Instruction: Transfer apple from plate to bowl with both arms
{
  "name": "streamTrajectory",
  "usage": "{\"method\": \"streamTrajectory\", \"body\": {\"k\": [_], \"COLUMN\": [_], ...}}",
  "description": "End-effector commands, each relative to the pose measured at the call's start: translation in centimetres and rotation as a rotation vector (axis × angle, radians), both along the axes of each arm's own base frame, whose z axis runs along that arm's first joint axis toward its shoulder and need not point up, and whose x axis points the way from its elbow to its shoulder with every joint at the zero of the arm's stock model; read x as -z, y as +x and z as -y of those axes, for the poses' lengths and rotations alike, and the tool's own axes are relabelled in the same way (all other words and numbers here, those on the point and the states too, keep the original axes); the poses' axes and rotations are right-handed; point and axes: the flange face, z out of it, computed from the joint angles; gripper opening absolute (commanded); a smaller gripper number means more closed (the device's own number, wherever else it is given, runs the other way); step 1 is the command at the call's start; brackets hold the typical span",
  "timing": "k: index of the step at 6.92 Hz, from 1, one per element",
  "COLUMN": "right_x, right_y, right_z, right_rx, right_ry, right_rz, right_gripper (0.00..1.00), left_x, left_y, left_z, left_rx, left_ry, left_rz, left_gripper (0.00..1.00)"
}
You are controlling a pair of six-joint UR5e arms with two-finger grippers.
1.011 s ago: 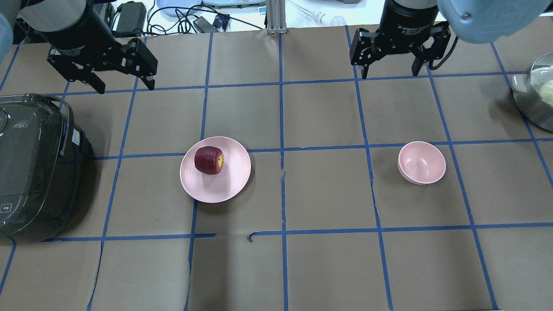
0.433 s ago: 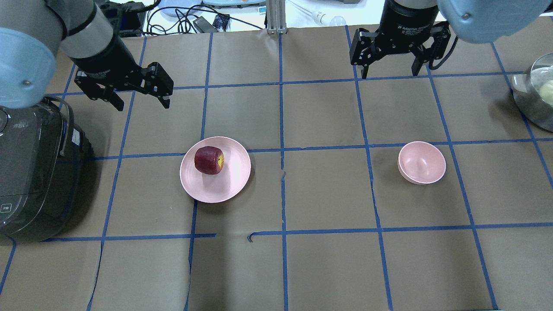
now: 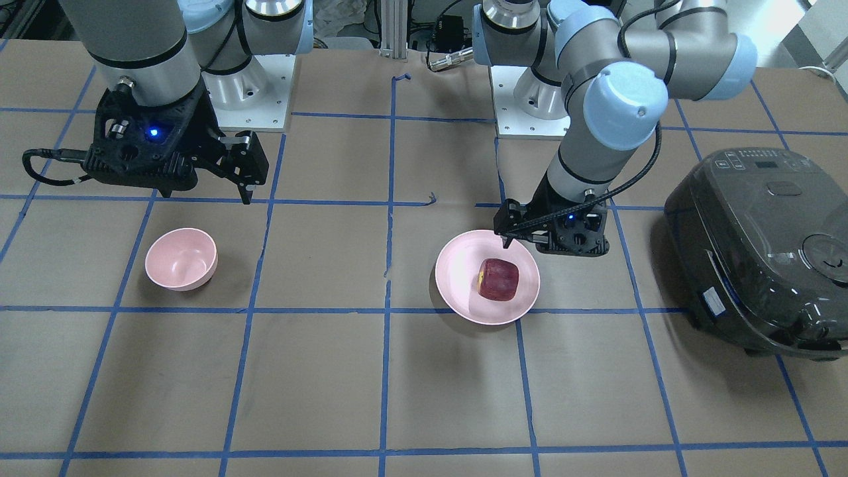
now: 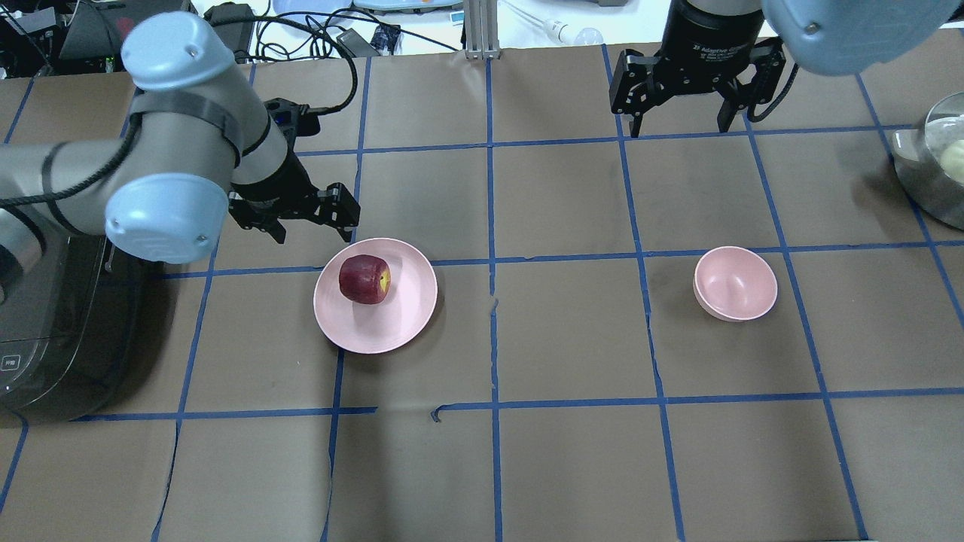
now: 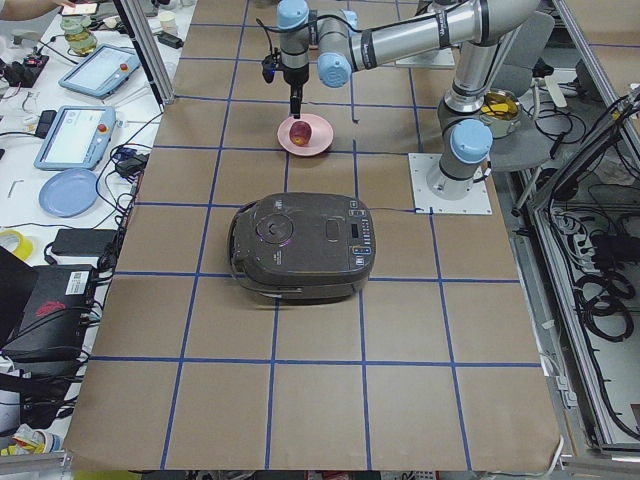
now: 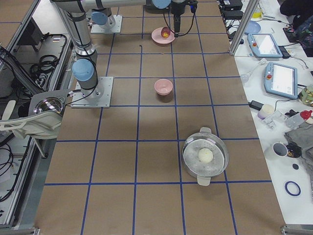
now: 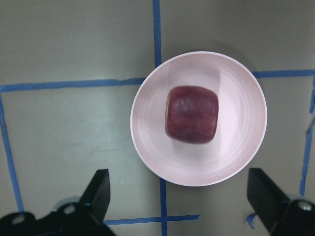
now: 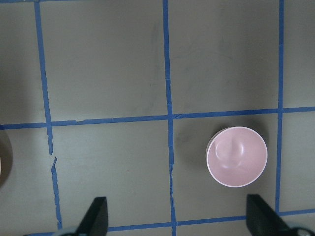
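Note:
The dark red apple is on the wide pink plate. Next, my left gripper goes to it and closes around the apple's middle (image 3: 499, 279) (image 7: 192, 115).
The dark red apple (image 4: 364, 279) lies on the wide pink plate (image 4: 399, 320), left of the table's middle. My left gripper (image 4: 315, 226) is open and empty, hovering just beyond the plate's far left rim. Its wrist view shows the apple (image 7: 192, 114) on the plate (image 7: 236, 152) ahead of the spread fingers (image 7: 96, 196). The small pink bowl (image 4: 736, 284) stands empty on the right. My right gripper (image 4: 680, 124) is open and empty, high near the far edge, beyond the bowl (image 8: 236, 157).
A dark rice cooker (image 4: 53, 324) stands at the left edge, close to my left arm. A metal pot (image 4: 930, 169) with a pale ball in it sits at the right edge. Brown paper with blue tape lines covers the table.
My left arm has lowered its open gripper toward the plate. The right arm, apple, plate and bowl have not moved.

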Motion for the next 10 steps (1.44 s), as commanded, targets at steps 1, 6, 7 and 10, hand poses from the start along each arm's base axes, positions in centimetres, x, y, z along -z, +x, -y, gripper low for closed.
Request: {"method": "streamTrajectory", "body": {"k": [1,6,7,10], "right_x": [0.0,0.0,-0.1,-0.1], "right_y": [0.0,0.0,-0.1,-0.2], "right_z": [0.0,0.0,0.1,0.1], "right_rx": [0.000,0.001,0.001,0.003], "right_ry": [0.000,-0.001,-0.003,-0.002], "right_rz": [0.000,0.003,0.002,0.000], "right_gripper": [1.00,1.00,1.00,1.00], "left_x": [5.7,11.5,11.2,5.1], "left_y": [-1.4,-2.2,-2.1,-3.0], "left_z": [-0.3,1.0,0.8,1.6], "left_rx": [-0.041,-0.052,-0.076,-0.068], "left_ry": [-0.001,-0.004,-0.009,-0.102], "left_rz": [-0.012,-0.012,-0.002,-0.031], "left_gripper": [1.00,0.01,0.00,0.00]}}
